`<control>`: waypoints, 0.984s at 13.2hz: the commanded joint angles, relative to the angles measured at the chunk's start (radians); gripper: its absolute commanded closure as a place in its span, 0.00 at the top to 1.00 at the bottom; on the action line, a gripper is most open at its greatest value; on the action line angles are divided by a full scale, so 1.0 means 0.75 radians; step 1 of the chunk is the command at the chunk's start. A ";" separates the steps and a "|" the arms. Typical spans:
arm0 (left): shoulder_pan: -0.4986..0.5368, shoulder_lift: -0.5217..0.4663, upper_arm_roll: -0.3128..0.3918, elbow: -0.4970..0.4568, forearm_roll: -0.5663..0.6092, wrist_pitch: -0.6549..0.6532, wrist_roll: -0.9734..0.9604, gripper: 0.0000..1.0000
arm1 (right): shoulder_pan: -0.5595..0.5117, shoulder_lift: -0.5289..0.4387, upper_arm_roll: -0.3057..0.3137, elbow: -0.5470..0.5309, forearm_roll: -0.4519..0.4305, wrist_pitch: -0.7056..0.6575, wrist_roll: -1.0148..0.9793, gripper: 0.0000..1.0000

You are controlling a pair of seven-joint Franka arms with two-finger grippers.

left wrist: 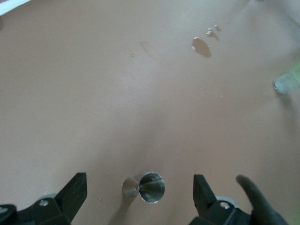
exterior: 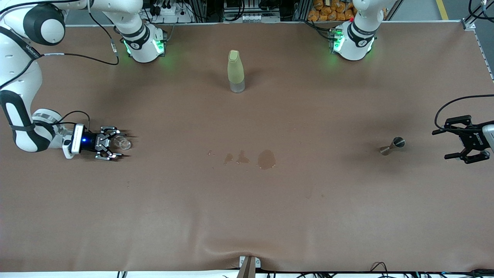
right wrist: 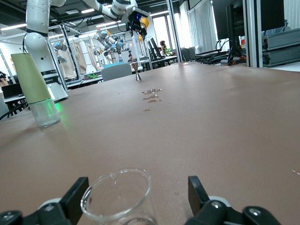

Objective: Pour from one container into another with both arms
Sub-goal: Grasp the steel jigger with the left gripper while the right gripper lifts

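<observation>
Next, I move my left gripper to the small steel jigger and close it on the jigger's narrow middle (exterior: pixel 390 147) (left wrist: pixel 139 186), below the jigger's wide upper cup.
The tiny clear glass cup (exterior: pixel 125 143) (right wrist: pixel 119 197) stands on the brown table near the right arm's end. My right gripper (exterior: pixel 120 145) (right wrist: pixel 138 190) lies low at the table, open, its fingers on either side of the cup. One finger is close against the glass and the other stands apart. The small steel jigger (exterior: pixel 393 145) (left wrist: pixel 145 187) (right wrist: pixel 137 75) stands near the left arm's end. My left gripper (exterior: pixel 442 144) (left wrist: pixel 139 182) is open and a short way from it, pointing at it, with nothing between its fingers.
A tall yellow-green bottle (exterior: pixel 236 71) (left wrist: pixel 287 82) (right wrist: pixel 35 89) stands mid-table toward the robots' bases. Small wet patches (exterior: pixel 266 159) (left wrist: pixel 200 47) (right wrist: pixel 151 91) mark the cloth between cup and jigger. The cloth wrinkles at the table's front edge (exterior: pixel 247 259).
</observation>
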 commanded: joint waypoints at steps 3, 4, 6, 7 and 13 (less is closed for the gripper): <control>0.110 0.189 -0.015 0.014 -0.184 -0.115 0.430 1.00 | -0.009 0.015 0.003 0.020 0.023 -0.022 -0.078 0.90; 0.120 0.210 -0.015 0.012 -0.189 -0.117 0.486 1.00 | -0.011 0.017 0.003 0.020 0.021 -0.022 -0.090 0.90; 0.153 0.277 -0.017 0.012 -0.219 -0.121 0.616 1.00 | -0.011 0.017 0.003 0.020 0.021 -0.022 -0.139 0.90; 0.161 0.306 -0.017 0.008 -0.229 -0.121 0.678 1.00 | -0.011 0.023 0.003 0.020 0.021 -0.022 -0.156 0.90; 0.215 0.498 -0.015 0.010 -0.313 -0.121 1.059 1.00 | -0.031 0.041 0.003 0.022 0.025 -0.083 -0.183 0.87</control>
